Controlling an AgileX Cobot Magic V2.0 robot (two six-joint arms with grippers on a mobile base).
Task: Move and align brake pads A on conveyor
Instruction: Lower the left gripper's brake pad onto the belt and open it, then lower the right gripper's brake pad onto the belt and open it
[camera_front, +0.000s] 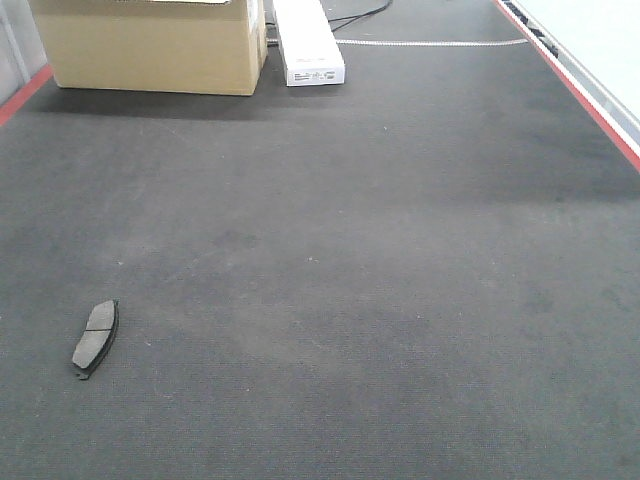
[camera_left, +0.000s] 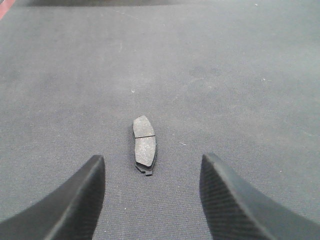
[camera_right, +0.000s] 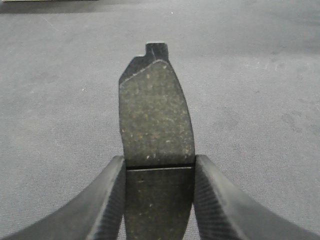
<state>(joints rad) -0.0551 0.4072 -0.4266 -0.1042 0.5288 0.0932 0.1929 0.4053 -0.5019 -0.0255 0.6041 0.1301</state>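
The robot's right gripper will release its brake pad on the bare conveyor straight (camera_front: 486, 329) across from the other dark-grey brake pad.
One dark-grey brake pad (camera_front: 95, 337) lies flat on the charcoal conveyor (camera_front: 350, 250) at the near left, friction face up. The left wrist view shows that same brake pad (camera_left: 144, 144) on the belt ahead of my left gripper (camera_left: 152, 172), which is open with nothing between its fingers and hangs above the belt. My right gripper (camera_right: 159, 167) is shut on another brake pad (camera_right: 155, 125), clamping it by its long edges at the central groove, held above the belt. Neither gripper shows in the front view.
A cardboard box (camera_front: 150, 45) and a white oblong box (camera_front: 307, 42) stand on the belt at the far end. Red side rails (camera_front: 580, 90) run along both edges. A cable lies behind the boxes.
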